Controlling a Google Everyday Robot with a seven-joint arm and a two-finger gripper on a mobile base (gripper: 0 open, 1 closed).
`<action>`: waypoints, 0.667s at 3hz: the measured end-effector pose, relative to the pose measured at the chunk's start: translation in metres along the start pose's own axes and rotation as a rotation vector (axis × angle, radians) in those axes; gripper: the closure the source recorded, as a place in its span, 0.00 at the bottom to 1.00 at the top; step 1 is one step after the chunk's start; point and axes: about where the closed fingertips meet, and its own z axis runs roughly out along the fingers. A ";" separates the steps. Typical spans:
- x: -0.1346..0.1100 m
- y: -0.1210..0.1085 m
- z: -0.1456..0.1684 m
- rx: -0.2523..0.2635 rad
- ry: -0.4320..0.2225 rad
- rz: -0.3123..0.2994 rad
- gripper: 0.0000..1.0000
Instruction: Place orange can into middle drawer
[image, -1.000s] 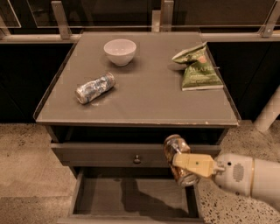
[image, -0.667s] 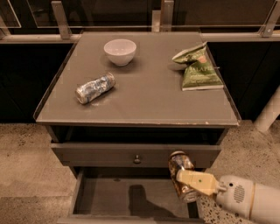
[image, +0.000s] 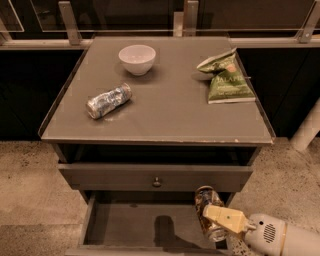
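Next, I let go of the orange can, now held tilted above the drawer floor, on the bottom of the drawer between the arm's shadow (image: 190, 228) and the nearer side.
The orange can (image: 207, 201), copper-brown with a silver top, is held tilted in my gripper (image: 216, 220) over the right side of the open middle drawer (image: 135, 227). My gripper is shut on the can, one cream finger (image: 225, 218) lying across its side. The drawer is pulled out below the closed drawer front with the small dark knob (image: 157, 181). The drawer floor shows flat and bare, with the arm's shadow on it. The can is above the floor, close to the drawer's right wall.
On the table top (image: 170, 112) stand a white bowl (image: 137, 59), a crinkled silver-blue can (image: 108, 100) lying on its side, and a green chip bag (image: 225, 77). A rail with glass panels runs behind. Speckled floor lies around the cabinet.
My gripper with the orange can has moved down and slightly right, from in front of the knobbed drawer front to low over the open drawer.
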 end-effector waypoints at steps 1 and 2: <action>0.003 -0.018 0.005 0.010 -0.021 0.035 1.00; 0.009 -0.061 0.014 0.004 -0.079 0.091 1.00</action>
